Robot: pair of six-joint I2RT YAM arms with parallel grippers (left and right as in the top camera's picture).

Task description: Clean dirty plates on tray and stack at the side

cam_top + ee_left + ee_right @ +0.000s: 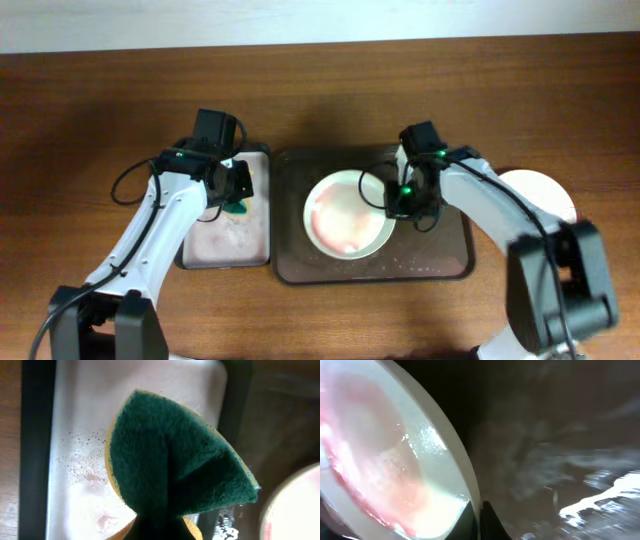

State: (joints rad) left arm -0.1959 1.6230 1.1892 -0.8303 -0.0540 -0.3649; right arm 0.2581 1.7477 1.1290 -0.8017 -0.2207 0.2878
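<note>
Next, my left gripper lets go of the green sponge on the pale bottom of the small tray (238, 214), toward the brown tray.
One dirty plate (345, 215), white with a pink-red watery film, lies on the dark brown tray (440, 262). My right gripper (400, 195) is shut on its right rim. In the right wrist view the plate (385, 460) has its rim pinched between the two dark fingers of that gripper (479, 517). My left gripper (236, 192) is shut on a green sponge (239, 208) with a yellow backing, over the small tray (225, 250). The folded sponge (170, 465) covers the middle of the left wrist view and leaves the left gripper's dark fingertips showing at the bottom (160, 527).
Another white plate (545, 188) lies on the table right of the brown tray, partly behind my right arm. The small black-rimmed tray (75, 420) has a pale inside with reddish specks. Wet foam (600, 495) lies on the brown tray floor (560, 435).
</note>
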